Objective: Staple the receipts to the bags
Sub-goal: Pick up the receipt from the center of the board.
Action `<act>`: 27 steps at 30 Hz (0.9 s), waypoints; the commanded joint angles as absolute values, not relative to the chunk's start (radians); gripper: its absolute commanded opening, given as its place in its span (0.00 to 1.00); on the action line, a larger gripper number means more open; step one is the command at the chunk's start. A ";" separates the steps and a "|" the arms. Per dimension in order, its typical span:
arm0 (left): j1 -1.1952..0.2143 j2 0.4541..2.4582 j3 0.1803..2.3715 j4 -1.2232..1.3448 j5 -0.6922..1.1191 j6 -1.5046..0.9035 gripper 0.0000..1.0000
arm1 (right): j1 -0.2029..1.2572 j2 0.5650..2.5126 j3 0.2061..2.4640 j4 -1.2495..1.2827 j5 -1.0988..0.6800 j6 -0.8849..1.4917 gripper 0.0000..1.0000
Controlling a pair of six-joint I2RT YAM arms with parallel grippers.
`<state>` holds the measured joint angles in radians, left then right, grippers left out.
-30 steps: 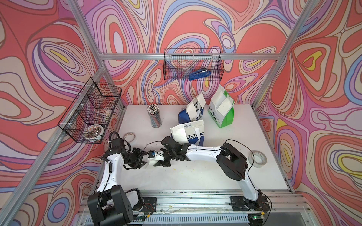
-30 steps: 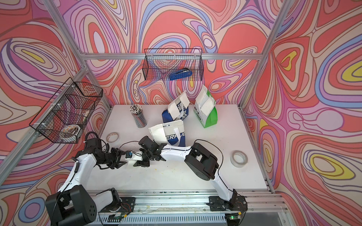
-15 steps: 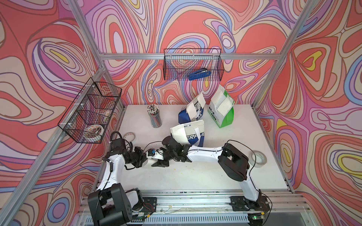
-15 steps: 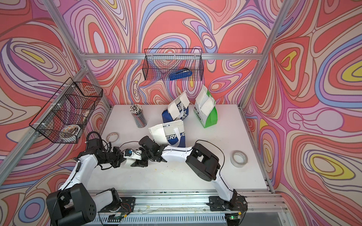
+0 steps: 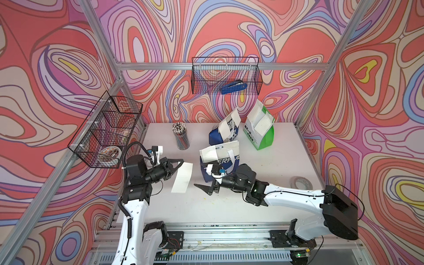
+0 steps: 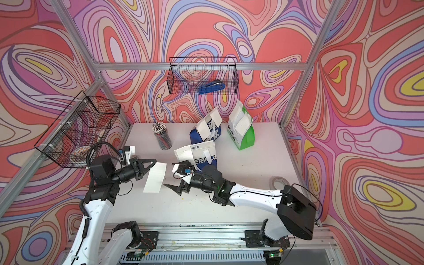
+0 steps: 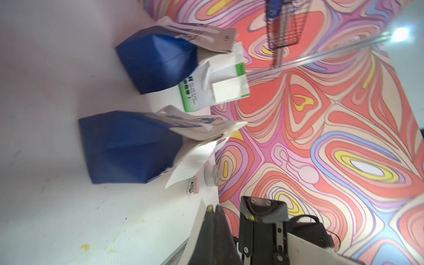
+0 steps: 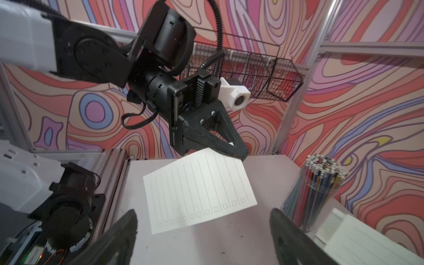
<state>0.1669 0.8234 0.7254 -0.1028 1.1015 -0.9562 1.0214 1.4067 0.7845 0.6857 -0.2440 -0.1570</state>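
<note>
My right gripper closes next on the receipt's loose lower corner [image 5: 185, 190] [image 8: 159, 227], opposite the top edge of the receipt that my left gripper holds.
My left gripper [image 5: 180, 162] is shut on the top edge of a white lined receipt [image 5: 182, 177], which hangs just above the table [image 5: 270, 165]. The right wrist view shows the receipt [image 8: 199, 190] pinched by a corner. To its right my right gripper [image 5: 204, 187] stands wide open and empty, apart from the slip. Three bags stand behind: the "CHEERFUL" one [image 5: 226, 160], the blue one with Chinese characters [image 5: 215, 140] and the green-white one [image 5: 267, 137]. A white slip [image 5: 208, 154] lies against the CHEERFUL bag's face.
A blue stapler [image 5: 234, 87] lies in the wire basket [image 5: 226, 75] on the back wall. Another wire basket [image 5: 107, 130] hangs on the left wall. A cup of pencils [image 5: 181, 136] stands at the back left, and a tape roll [image 5: 300, 183] lies at the right.
The left gripper has shut on the receipt. The right gripper has opened, let the slip go and drawn back to the right.
</note>
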 commanded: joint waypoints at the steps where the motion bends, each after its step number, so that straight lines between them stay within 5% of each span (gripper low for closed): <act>1: 0.098 0.852 0.807 0.316 1.177 -1.110 0.00 | 0.985 1.356 0.711 0.848 -0.199 0.019 0.98; 8: -0.167 1.000 0.995 0.479 1.168 -1.080 0.00 | 0.925 1.387 0.663 1.142 -0.402 0.322 0.98; 13: -0.291 1.093 1.063 0.535 1.171 -1.060 0.00 | 0.855 1.454 0.643 1.402 -0.489 0.492 0.88; 22: -0.376 1.180 1.069 0.635 1.109 -1.070 0.00 | 0.787 1.486 0.701 1.451 -0.692 0.603 0.48; 27: -0.382 1.202 1.061 0.703 1.100 -1.097 0.00 | 0.724 1.499 0.697 1.445 -0.670 0.662 0.00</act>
<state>-0.3756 1.2049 1.0466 0.5907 1.1103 -1.0714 0.7670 1.4857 0.6872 1.4342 -0.6498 0.6079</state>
